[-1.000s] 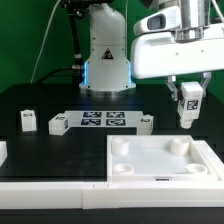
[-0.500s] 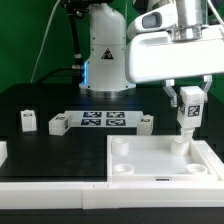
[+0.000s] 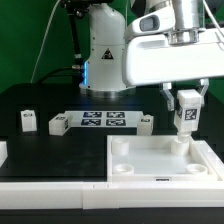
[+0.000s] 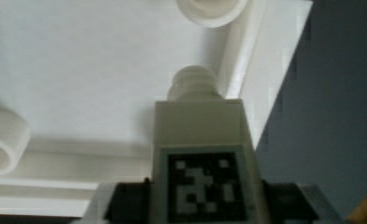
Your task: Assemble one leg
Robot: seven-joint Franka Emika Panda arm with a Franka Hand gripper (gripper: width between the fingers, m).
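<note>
Next, I let go of the leg in the front corner socket of the white piece (image 3: 198,168) (image 4: 176,155), on the side of the white piece below my gripper.
My gripper (image 3: 186,108) is shut on a leg (image 3: 186,114), a small white block with a black-and-white marker on its face. It holds the leg upright above the near right corner socket (image 3: 181,146) of the large flat white square piece (image 3: 160,166). In the wrist view the leg (image 4: 205,140) fills the middle, its peg tip over the white piece (image 4: 91,90), and dark fingers (image 4: 127,200) flank it. Other legs stand on the table: one at the exterior view's left (image 3: 28,120), one (image 3: 57,125) beside the marker board and one (image 3: 146,122) at its other end.
The marker board (image 3: 103,122) lies flat behind the white piece. The robot base (image 3: 103,55) stands at the back. A white wall (image 3: 50,188) runs along the front edge. Round sockets (image 4: 212,10) sit at the white piece's corners.
The gripper has moved toward the exterior camera with the leg, bringing it closer to the near right corner socket.
</note>
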